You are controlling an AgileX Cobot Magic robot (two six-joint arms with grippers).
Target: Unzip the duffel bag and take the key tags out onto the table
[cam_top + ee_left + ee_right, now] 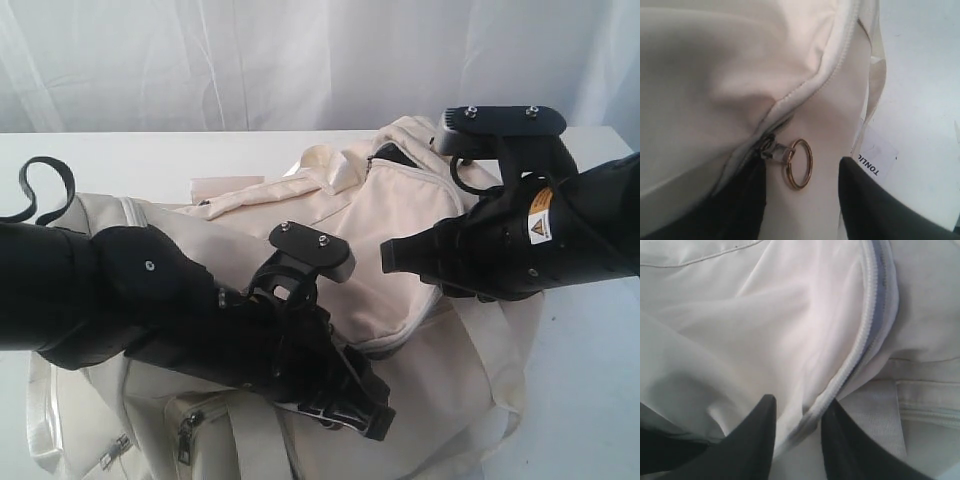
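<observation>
My left gripper will pull the bag straight by its near side point(95, 395) before it takes the ring pull, because the zipper seam bends loosely over the slider.
The cream duffel bag point(400, 215) lies across the white table point(590, 380). My left gripper point(802, 172) is low at the bag's near side point(372, 418). It is open, and a grey zipper slider with a gold ring pull point(799, 163) sits between its two black fingers point(870, 200), touching neither. My right gripper point(799, 412) is above the bag's top flap point(388, 256). It is shut on a fold of cream fabric along the zipper seam point(860, 360). The key tags are hidden.
A black cable loop point(45, 190) sticks up from my left arm at the far left. A white paper label point(876, 157) hangs by a webbing strap beside the left gripper. A side pocket zipper point(185, 435) faces the front. A white curtain point(200, 60) backs the table.
</observation>
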